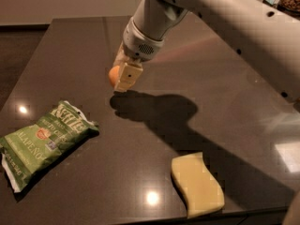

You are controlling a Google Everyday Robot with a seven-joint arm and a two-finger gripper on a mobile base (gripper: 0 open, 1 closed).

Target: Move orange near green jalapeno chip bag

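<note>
My gripper is going to let go of the orange on the table [105, 96] just past the far white end of the green jalapeno chip bag.
The orange [113, 75] is a small round fruit, partly hidden between the pale fingers of my gripper [121, 77], which is shut on it just above the dark table [140, 139], left of the table's centre. The green jalapeno chip bag [44, 141] lies flat at the front left, crinkled, with white lettering and white ends. The gripper with the orange is up and to the right of the bag, well apart from it.
A pale yellow wavy sponge [197, 184] lies near the front edge, right of centre. My white arm [225, 22] reaches in from the upper right and throws a broad shadow across the table's middle.
</note>
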